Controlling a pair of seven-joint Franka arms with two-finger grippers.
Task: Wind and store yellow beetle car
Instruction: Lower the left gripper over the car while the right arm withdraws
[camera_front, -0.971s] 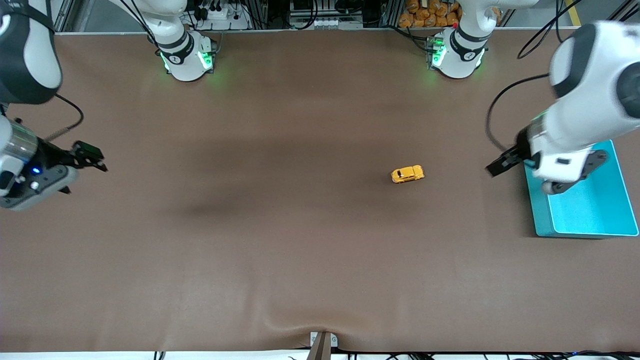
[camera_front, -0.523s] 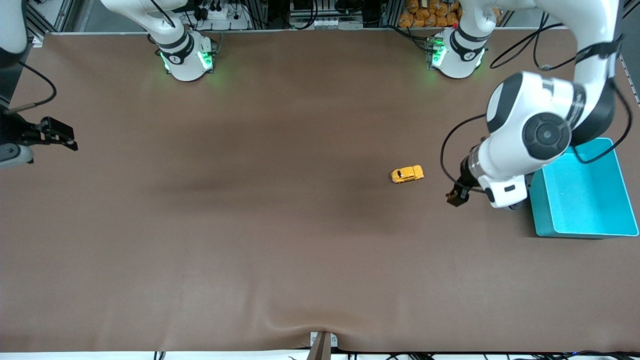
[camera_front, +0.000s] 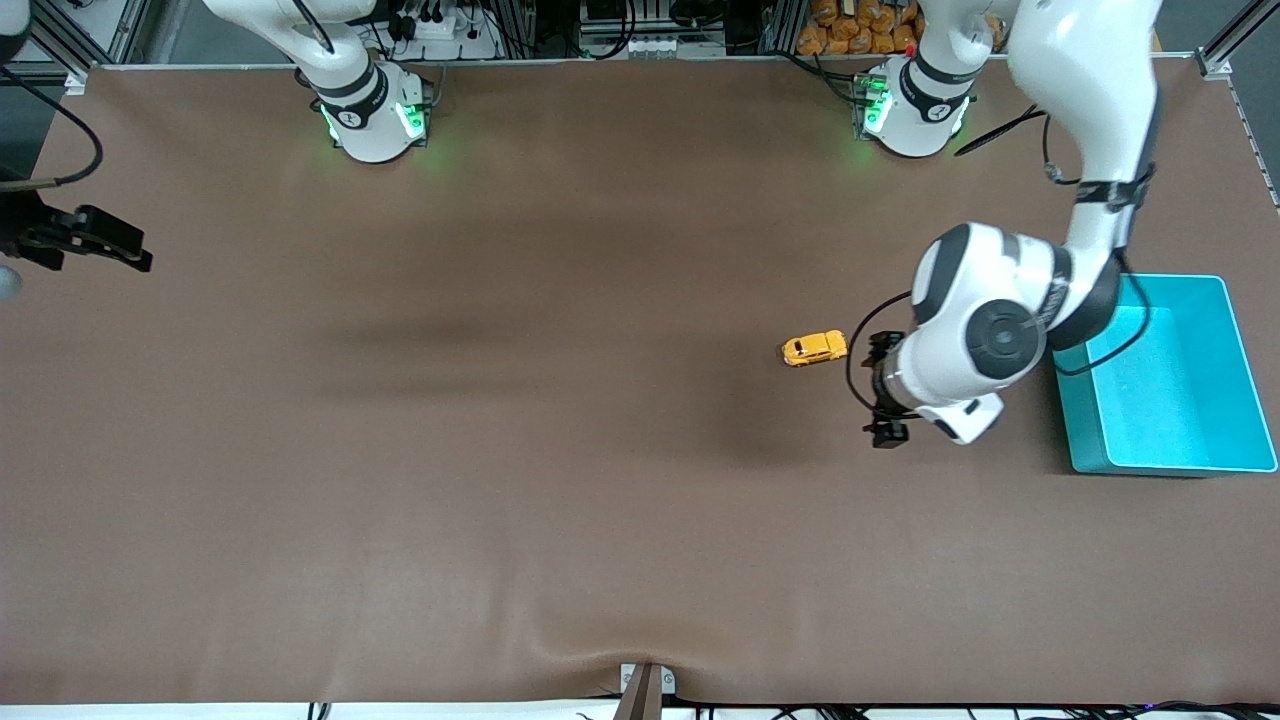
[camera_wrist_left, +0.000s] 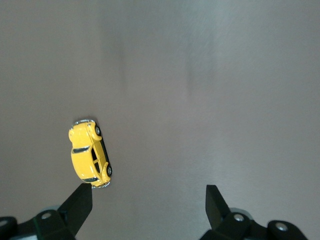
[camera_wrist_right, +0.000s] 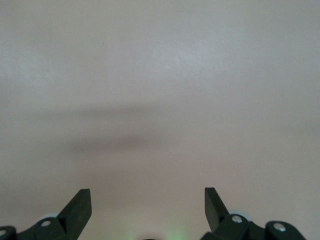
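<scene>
The yellow beetle car is next for my left gripper, which should go to it and take hold of the car's doors (camera_front: 822, 347) (camera_wrist_left: 89, 164), just behind the car's windshield.
The yellow beetle car (camera_front: 815, 348) stands on its wheels on the brown table mat, toward the left arm's end. In the left wrist view the car (camera_wrist_left: 89, 155) lies just off one fingertip (camera_wrist_left: 80, 200), outside the gap. My left gripper (camera_front: 884, 390) hangs open over the mat between the car and the turquoise bin (camera_front: 1180, 410), with nothing between its fingers (camera_wrist_left: 148, 189). My right gripper (camera_front: 105, 247) is open over the mat's edge at the right arm's end, and its wrist view shows only bare mat past the gripper (camera_wrist_right: 147, 192).
The turquoise bin has nothing in it and sits at the left arm's end of the table. Both arm bases (camera_front: 372, 110) (camera_front: 915, 105) stand along the table's edge farthest from the front camera. A small bracket (camera_front: 645, 685) sits at the edge nearest that camera.
The left arm swung from over the bin down toward the car, and its gripper now hangs beside it. The right gripper drew back toward its end of the table.
</scene>
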